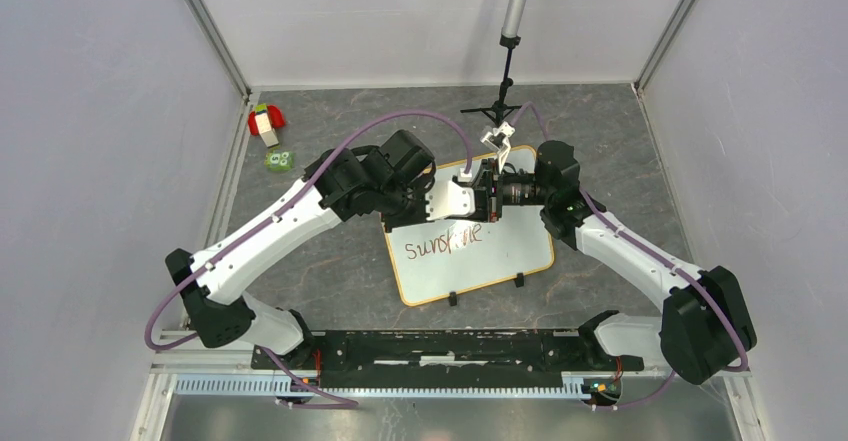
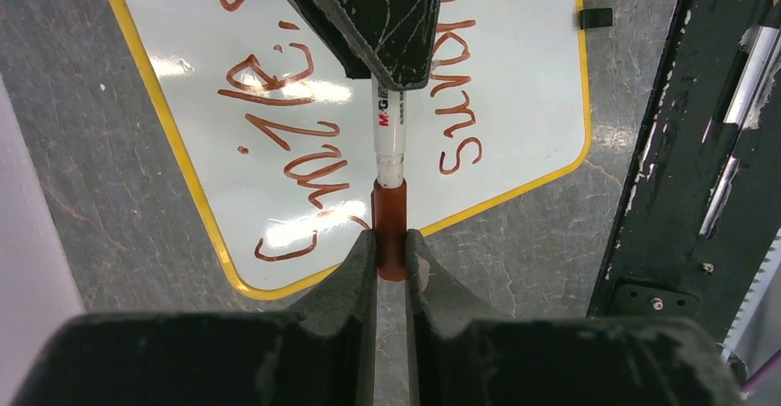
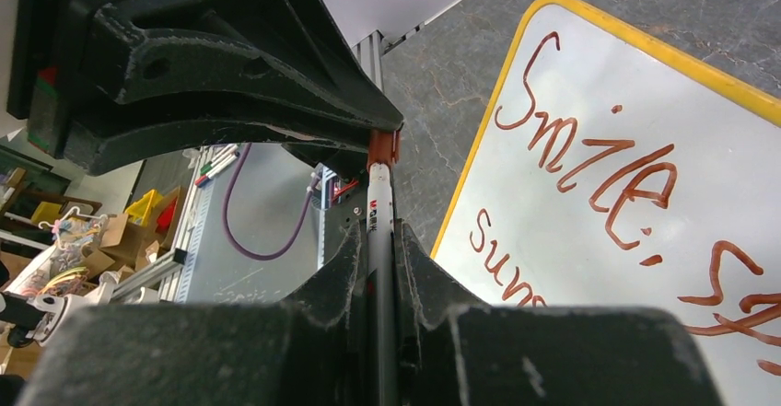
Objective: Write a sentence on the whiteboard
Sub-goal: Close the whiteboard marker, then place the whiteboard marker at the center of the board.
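The marker's white neck still shows past the red-brown cap, so I need to open my left gripper, grip the cap (image 2: 390, 207) again and push it all the way on.
The whiteboard (image 1: 500, 261) lies flat mid-table, with an orange-yellow frame and two black clips on its near edge. The sentence (image 1: 443, 245) is in dark red; only "sunshine" shows past the arms in the top view. "Smile" shows in the right wrist view (image 3: 589, 157) and sideways in the left wrist view (image 2: 295, 121). Both grippers meet above the board's far part. My left gripper (image 2: 390, 240) is shut on the marker's red-brown cap (image 2: 390, 217). My right gripper (image 3: 379, 236) is shut on the white marker barrel (image 3: 378, 213). The cap sits over the barrel's tip end.
A red, white and green block pile (image 1: 265, 123) and a small green thing (image 1: 278, 160) lie at the back left. A black stand (image 1: 503, 101) on a grey pole stands behind the board. The black base rail (image 1: 450, 349) runs along the near edge.
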Controlling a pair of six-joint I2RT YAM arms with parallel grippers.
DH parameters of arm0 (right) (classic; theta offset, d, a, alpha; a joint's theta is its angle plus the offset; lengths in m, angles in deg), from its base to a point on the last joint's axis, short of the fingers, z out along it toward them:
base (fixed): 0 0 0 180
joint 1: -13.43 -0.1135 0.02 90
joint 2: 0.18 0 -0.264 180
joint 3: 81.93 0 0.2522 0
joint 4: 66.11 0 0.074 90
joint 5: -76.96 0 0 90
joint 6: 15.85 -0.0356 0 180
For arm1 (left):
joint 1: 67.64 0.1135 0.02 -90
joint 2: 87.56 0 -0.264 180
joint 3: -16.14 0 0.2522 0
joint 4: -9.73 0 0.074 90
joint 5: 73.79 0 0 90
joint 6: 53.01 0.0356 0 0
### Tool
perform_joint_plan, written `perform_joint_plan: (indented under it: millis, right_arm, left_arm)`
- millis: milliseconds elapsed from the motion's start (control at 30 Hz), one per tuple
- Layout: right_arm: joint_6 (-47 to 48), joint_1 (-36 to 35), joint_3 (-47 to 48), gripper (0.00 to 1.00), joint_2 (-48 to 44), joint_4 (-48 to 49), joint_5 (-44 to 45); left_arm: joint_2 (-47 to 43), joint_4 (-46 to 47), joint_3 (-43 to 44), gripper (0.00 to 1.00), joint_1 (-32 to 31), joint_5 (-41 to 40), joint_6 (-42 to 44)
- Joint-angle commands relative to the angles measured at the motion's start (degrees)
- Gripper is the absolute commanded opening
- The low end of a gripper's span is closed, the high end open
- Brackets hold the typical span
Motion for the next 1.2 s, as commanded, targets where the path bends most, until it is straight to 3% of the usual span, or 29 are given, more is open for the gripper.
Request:
perform_joint_plan:
  millis: [0,133,267,500,667,767,867,933,1167]
  right_arm:
    - [1.6,-0.6,0.8,0.0,0.2,1.5,0.9]
    - [6.8,-1.3,3.0,0.0,0.3,-5.1,2.2]
    - [6.4,-1.4,2.8,0.0,0.2,-4.3,2.0]
    - [6.2,-1.2,3.4,0.0,0.0,-3.9,1.3]
    - [5.6,-0.3,3.9,0.0,-0.4,-3.4,0.9]
    - [4.6,0.2,4.0,0.0,-0.7,-2.0,0.3]
    - [3.6,0.6,4.4,0.0,-0.7,-1.0,-0.4]
    - [2.1,0.8,4.4,0.0,-0.7,0.9,-1.0]
    - [-6.1,0.8,3.0,0.0,-0.9,10.7,-3.3]
  left_arm:
    - [0.7,2.2,3.8,0.05,-1.1,2.4,-2.4]
    - [1.5,2.3,3.5,0.05,-2.7,-0.4,-1.0]
    - [1.9,2.3,3.4,0.11,-3.7,-1.0,-1.0]
    - [0.9,1.0,3.7,0.47,-3.8,-1.4,-2.2]
    - [-2.2,1.8,0.4,0.63,-2.7,-2.3,-2.6]
    - [-5.2,4.4,-1.0,0.65,2.6,3.7,-4.5]
    - [-10.4,9.0,-4.0,0.7,11.4,17.5,-6.4]
    - [-13.1,12.1,-6.7,0.72,14.4,22.3,-6.9]
    - [-13.3,13.3,-11.0,0.72,14.6,23.7,-5.5]
